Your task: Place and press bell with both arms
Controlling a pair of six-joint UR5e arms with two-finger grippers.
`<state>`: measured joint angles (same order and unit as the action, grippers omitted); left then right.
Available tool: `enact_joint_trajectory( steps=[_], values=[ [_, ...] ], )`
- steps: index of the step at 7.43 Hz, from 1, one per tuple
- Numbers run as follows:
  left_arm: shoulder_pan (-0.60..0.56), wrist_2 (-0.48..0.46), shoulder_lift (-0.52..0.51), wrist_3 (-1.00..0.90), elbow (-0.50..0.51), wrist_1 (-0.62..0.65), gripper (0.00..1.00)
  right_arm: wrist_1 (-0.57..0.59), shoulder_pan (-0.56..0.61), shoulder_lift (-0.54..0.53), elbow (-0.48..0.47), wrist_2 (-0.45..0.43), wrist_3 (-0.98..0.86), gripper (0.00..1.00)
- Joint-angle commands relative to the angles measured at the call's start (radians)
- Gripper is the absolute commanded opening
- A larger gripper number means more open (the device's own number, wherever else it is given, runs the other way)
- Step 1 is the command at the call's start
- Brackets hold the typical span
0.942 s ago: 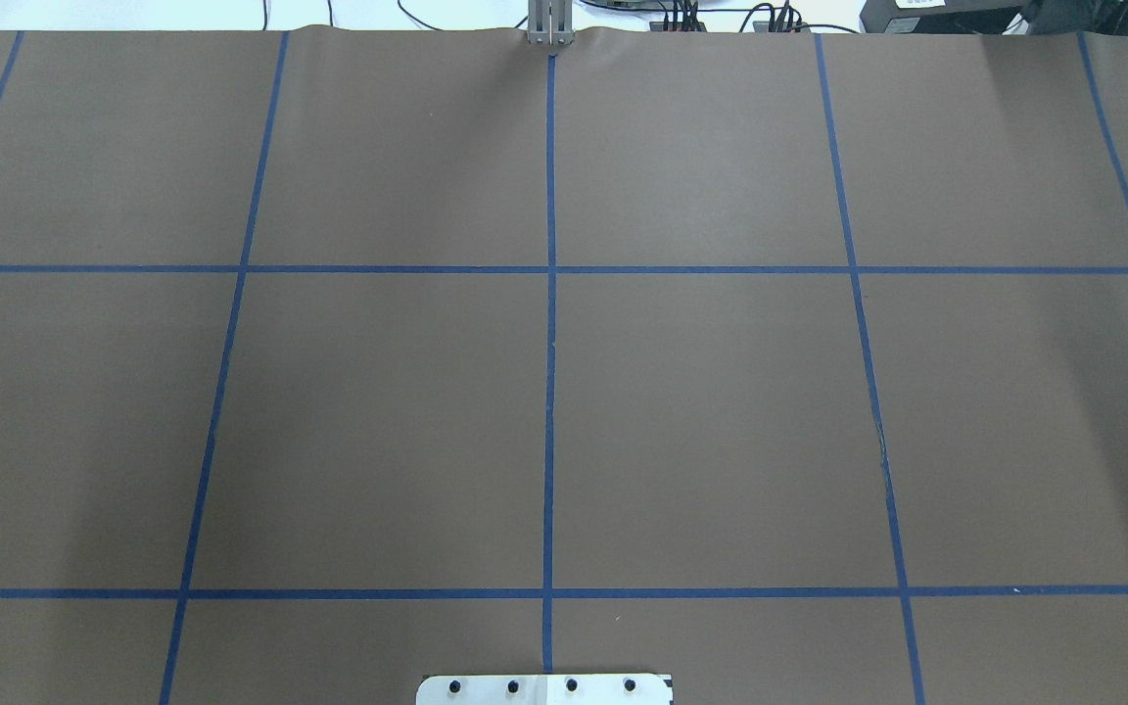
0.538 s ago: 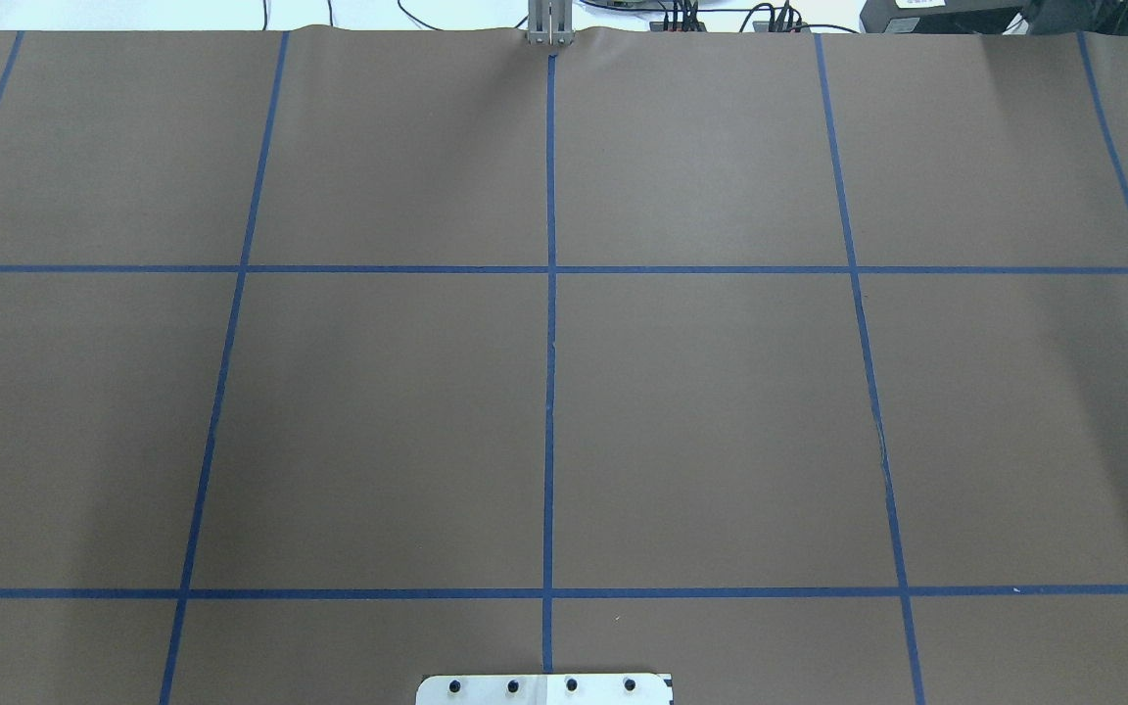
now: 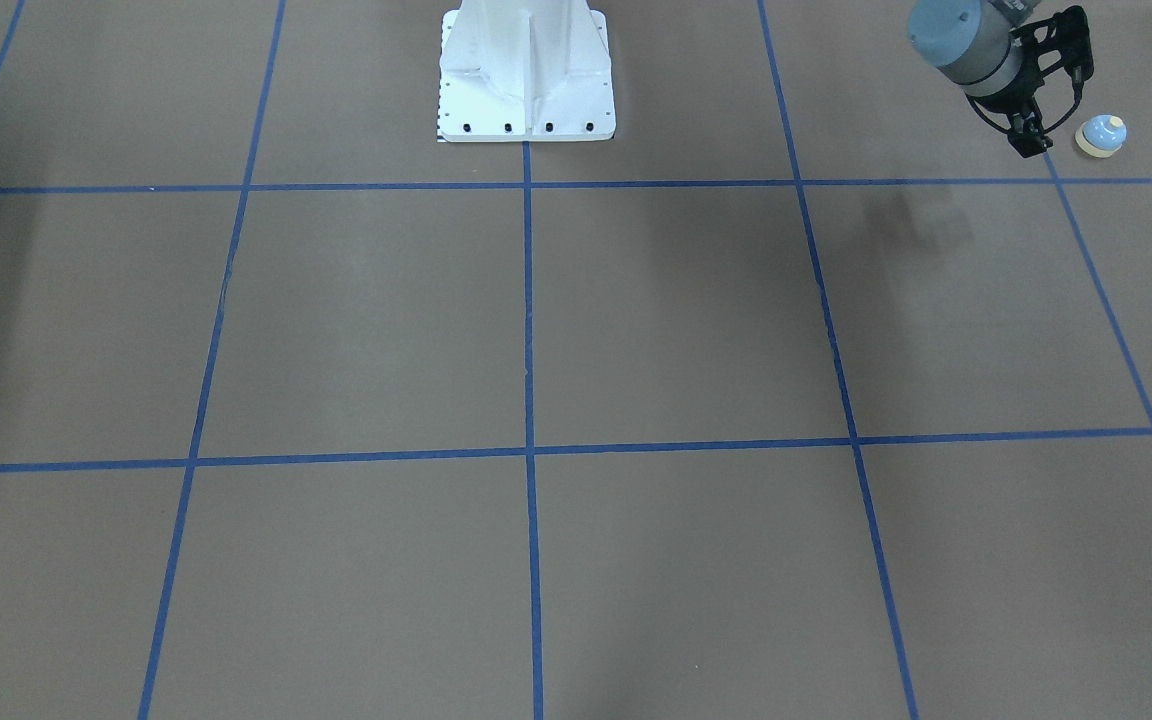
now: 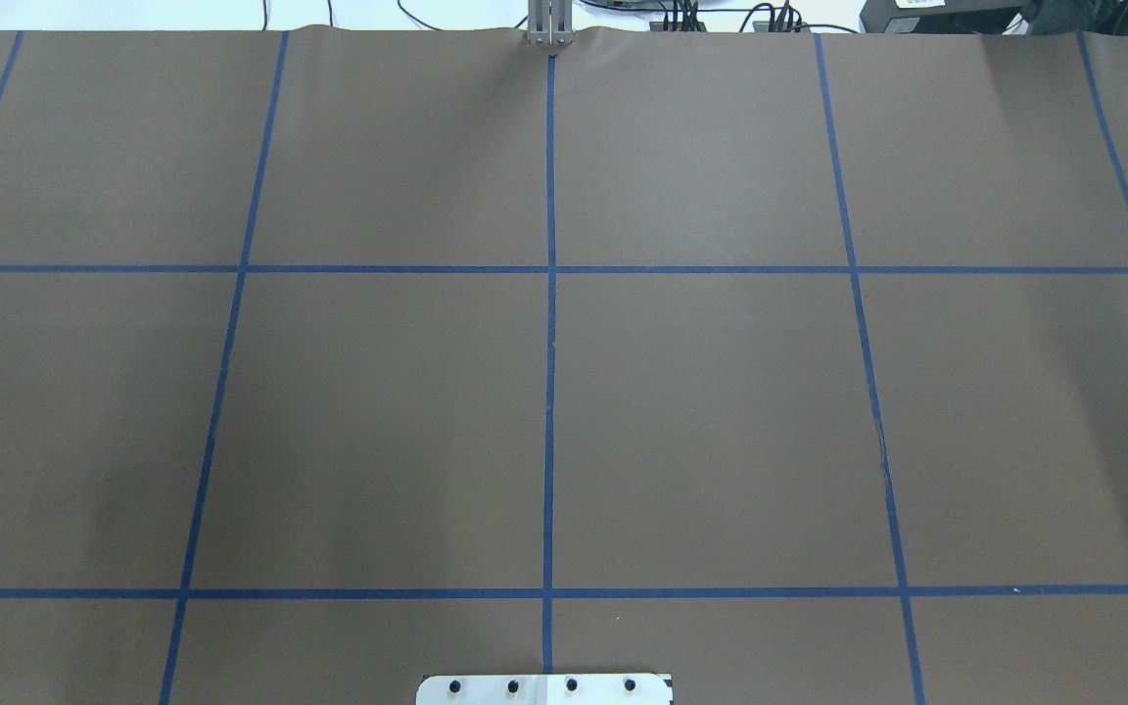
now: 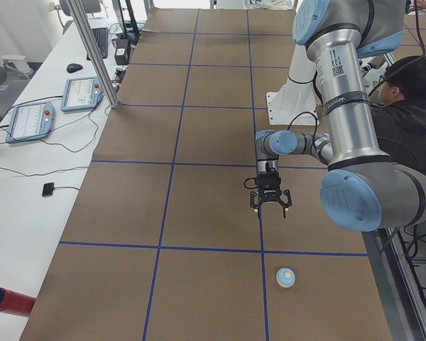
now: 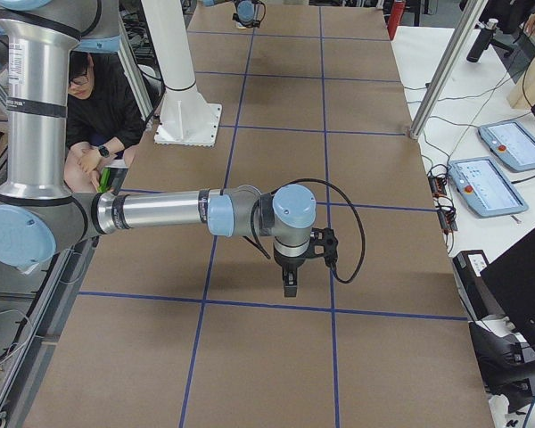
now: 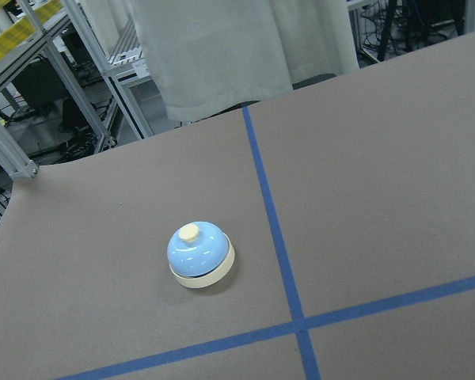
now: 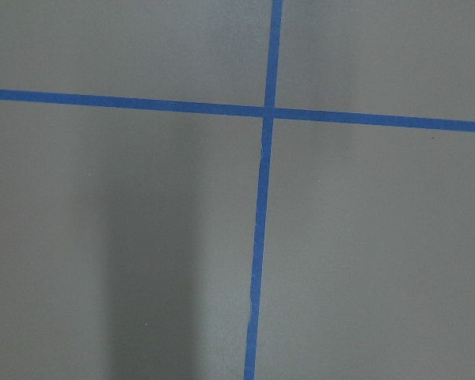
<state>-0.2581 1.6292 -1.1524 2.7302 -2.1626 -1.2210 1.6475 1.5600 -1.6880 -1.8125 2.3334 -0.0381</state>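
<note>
My left gripper should go to the light blue bell next and close around the bell's sides (image 3: 1101, 138) (image 7: 201, 257), below the bell's cream button.
The bell (image 3: 1101, 136), light blue dome with a cream button and rim, stands upright on the brown table near the robot's left end. It also shows in the left wrist view (image 7: 200, 253), just left of a blue tape line, and in the exterior left view (image 5: 286, 277). My left gripper (image 3: 1031, 140) hangs above the table beside the bell, apart from it, fingers spread and empty (image 5: 270, 212). My right gripper (image 6: 288, 287) points down above the table's other end; it shows only in the exterior right view, so I cannot tell whether it is open or shut.
Blue tape lines split the brown table into squares. The white pedestal base (image 3: 526, 80) stands at the robot's edge. A person (image 6: 98, 98) crouches behind the robot. A side bench holds teach pendants (image 5: 32, 117) and a red cylinder (image 5: 7, 302).
The black part of the left gripper at the overhead view's left edge has left that view. Only a teal sliver shows now, lower on that edge.
</note>
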Motion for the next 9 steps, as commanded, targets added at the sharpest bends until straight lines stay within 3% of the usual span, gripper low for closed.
enact_joint_trajectory(
  steps=[1,3,6,9],
  values=[
    [0.06,0.001,0.046,0.178,0.102,-0.144,1.0,0.0,0.002,-0.007,-0.028,-0.003,0.0,1.0],
    [0.071,0.001,0.107,0.206,0.116,-0.163,1.0,0.0,0.0,-0.013,-0.042,-0.003,0.0,1.0],
    [0.088,0.001,0.111,0.204,0.266,-0.318,1.0,0.002,0.0,-0.016,-0.042,-0.002,0.0,1.0],
    [0.092,0.0,0.126,0.204,0.331,-0.371,1.0,0.002,0.0,-0.021,-0.042,-0.002,0.0,1.0]
  ],
)
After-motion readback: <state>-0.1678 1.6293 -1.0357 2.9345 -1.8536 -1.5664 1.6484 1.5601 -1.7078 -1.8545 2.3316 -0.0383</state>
